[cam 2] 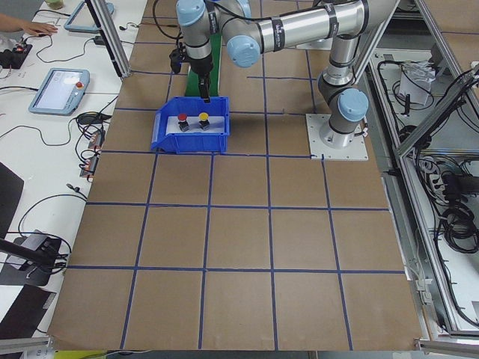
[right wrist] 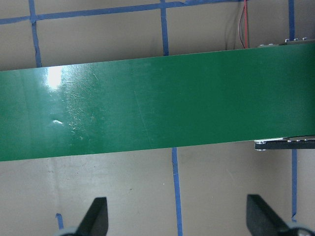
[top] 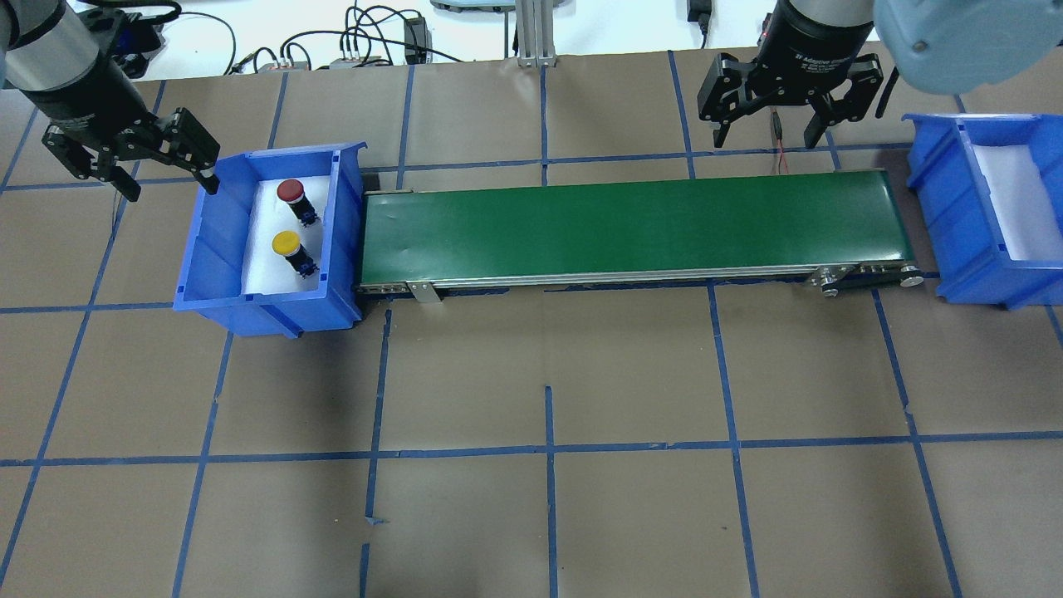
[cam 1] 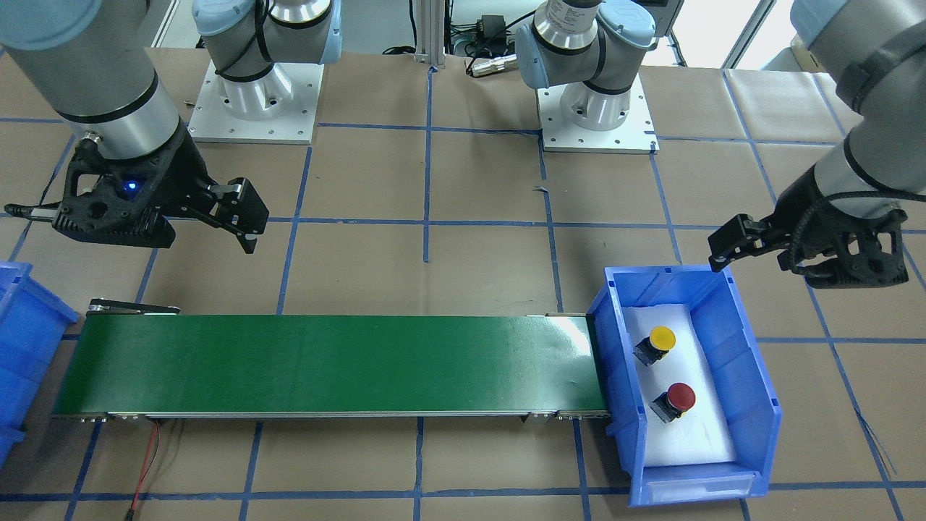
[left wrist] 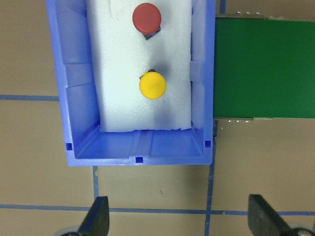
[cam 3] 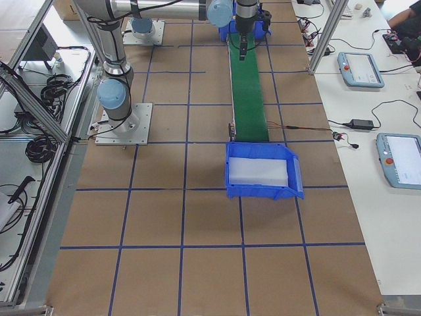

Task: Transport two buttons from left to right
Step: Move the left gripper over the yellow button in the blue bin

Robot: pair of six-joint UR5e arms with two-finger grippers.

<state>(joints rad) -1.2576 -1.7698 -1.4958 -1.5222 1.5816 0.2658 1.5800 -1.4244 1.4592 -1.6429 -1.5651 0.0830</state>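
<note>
My left gripper needs to move to the yellow button in the blue bin next and close on the yellow button's round cap (cam 1: 662,339) (left wrist: 152,85).
The yellow button (top: 286,243) and the red button (top: 290,190) stand on white foam in the blue bin (top: 199,241) at the left end of the green conveyor belt (top: 623,224). They also show in the left wrist view, yellow (left wrist: 152,85) and red (left wrist: 146,16). My left gripper (top: 172,189) is open and empty, high above the bin's near edge. My right gripper (top: 766,137) is open and empty, high above the belt's near edge.
A second blue bin (top: 955,208) lined with white foam stands at the belt's right end. Red and black wires (top: 776,141) run to the belt near my right gripper. Brown paper with blue tape lines covers the table (top: 548,374).
</note>
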